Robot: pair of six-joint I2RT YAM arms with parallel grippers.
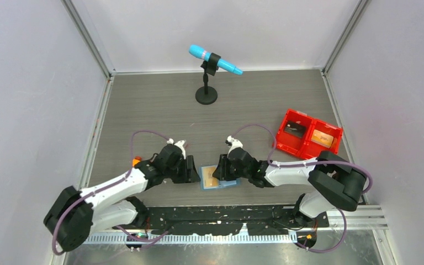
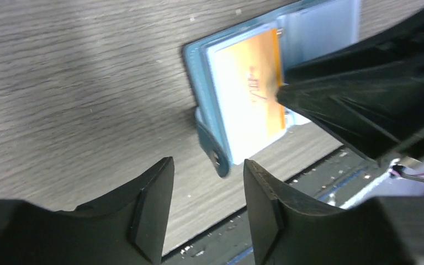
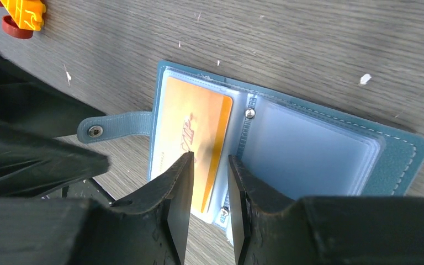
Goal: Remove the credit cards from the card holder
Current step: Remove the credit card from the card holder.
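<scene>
The fingers of my left gripper have only the snap strap's loose end between them, so I need to pinch the card holder's edge (image 2: pixel 216 128) to hold it steady before pulling the credit card.
The teal card holder (image 1: pixel 227 184) lies open and flat near the table's front edge, between my two grippers. In the right wrist view the card holder (image 3: pixel 397 160) shows clear pockets, with an orange-gold credit card (image 3: pixel 196 118) in its left pocket and its snap strap (image 3: pixel 110 128) sticking out left. My right gripper (image 3: pixel 210 171) hovers over the card's right edge and the spine, jaws narrowly apart, clamping nothing. My left gripper (image 2: pixel 208 187) stands open with the strap (image 2: pixel 212 146)'s loose end between its fingers, clamping nothing. The credit card (image 2: pixel 254 77) shows there too, partly behind the right gripper's finger (image 2: pixel 353 105).
A red two-compartment bin (image 1: pixel 309 134) stands at the right. A blue microphone on a black stand (image 1: pixel 206 72) is at the back centre. A small orange object (image 1: pixel 137 161) lies just behind the left arm. A black rail (image 1: pixel 226 218) runs along the front edge.
</scene>
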